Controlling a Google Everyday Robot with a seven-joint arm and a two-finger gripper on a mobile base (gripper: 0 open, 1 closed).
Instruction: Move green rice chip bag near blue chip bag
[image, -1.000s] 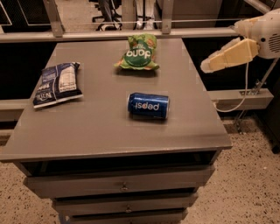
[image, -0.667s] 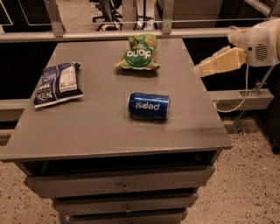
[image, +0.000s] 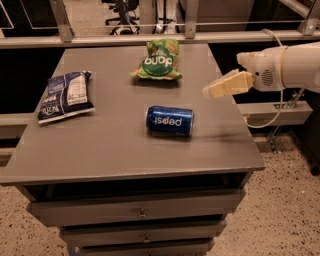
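The robot's gripper will next move to the green rice chip bag's near corner (image: 175, 74), on the side that faces the white arm, and close there.
The green rice chip bag (image: 158, 61) lies at the back middle of the grey table (image: 115, 150). The blue chip bag (image: 65, 95) lies flat at the table's left side. My gripper (image: 212, 90) comes in from the right on a white arm, its tan fingers pointing left over the table's right edge. It is to the right of the green bag and a little nearer the front, apart from it and holding nothing.
A blue Pepsi can (image: 169, 120) lies on its side in the middle of the table, in front of the green bag. A railing (image: 150, 37) runs behind the table. Drawers (image: 140, 212) sit below the tabletop.
My gripper has moved left, from beyond the table's right side to over its right edge, closer to the green bag. The bags and can have not moved.
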